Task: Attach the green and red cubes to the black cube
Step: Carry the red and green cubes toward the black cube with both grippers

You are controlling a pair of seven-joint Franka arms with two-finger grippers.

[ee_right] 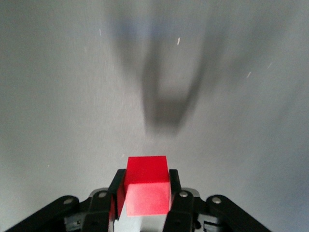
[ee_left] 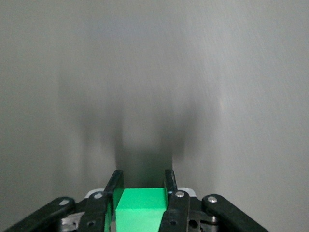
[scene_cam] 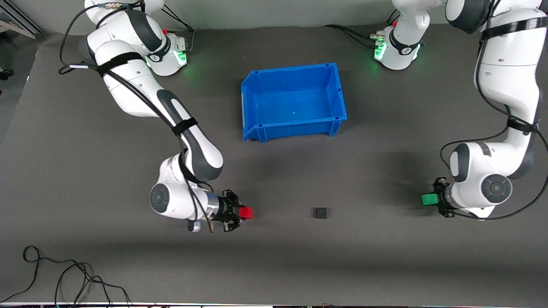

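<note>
The green cube will be released by my left gripper against the black cube's side [scene_cam: 332, 214] that faces away from the red cube. The green cube is now held above the mat.
The black cube [scene_cam: 320, 212] sits on the grey mat, nearer to the front camera than the blue bin. My right gripper [scene_cam: 240, 212] is shut on the red cube [scene_cam: 246, 212], held above the mat toward the right arm's end of the black cube; the red cube also shows in the right wrist view [ee_right: 147, 186] between the fingers. My left gripper [scene_cam: 433, 199] is shut on the green cube [scene_cam: 429, 199], above the mat toward the left arm's end of the black cube; the green cube also shows in the left wrist view [ee_left: 142, 208]. Neither wrist view shows the black cube.
A blue bin [scene_cam: 256, 92] stands at the table's middle, between the two arm bases, with nothing in it. A loose black cable [scene_cam: 64, 278] lies at the mat's edge nearest the front camera, toward the right arm's end.
</note>
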